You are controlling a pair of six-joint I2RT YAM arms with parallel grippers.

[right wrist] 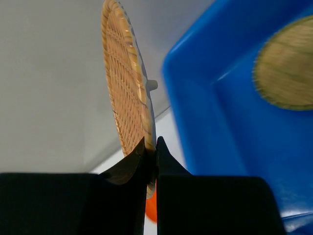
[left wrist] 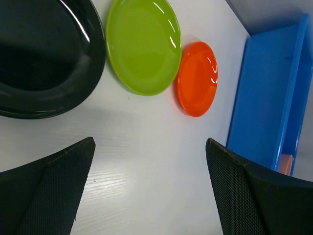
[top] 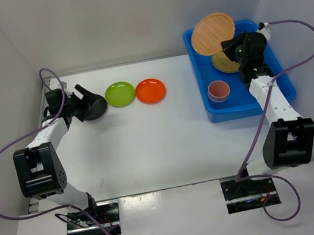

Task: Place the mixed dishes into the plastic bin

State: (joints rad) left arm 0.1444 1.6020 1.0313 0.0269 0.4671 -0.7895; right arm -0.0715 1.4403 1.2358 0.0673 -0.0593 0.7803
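Observation:
My right gripper has its woven tray. It will let go of it on top of the tan woven tray in the blue bin [top: 227, 60] [right wrist: 299, 63].
The blue plastic bin [top: 273, 89] stands at the far right and holds a pink cup [top: 219, 90] and a tan woven tray [top: 224, 63]. My right gripper [top: 231, 49] is shut on the rim of the second woven tray [top: 212, 33] and holds it tilted above the bin's far left corner; it shows edge-on in the right wrist view [right wrist: 124, 93]. My left gripper [top: 81, 97] is open and empty over the black plate [top: 92, 109] at the far left. The lime green plate [top: 120, 93] and orange plate [top: 151, 91] lie side by side to its right. The blue cup is out of view.
White walls close in the table at the back and both sides. The left wrist view shows the black plate [left wrist: 44, 58], the green plate [left wrist: 143, 44], the orange plate [left wrist: 196, 78] and the bin's wall [left wrist: 261, 103].

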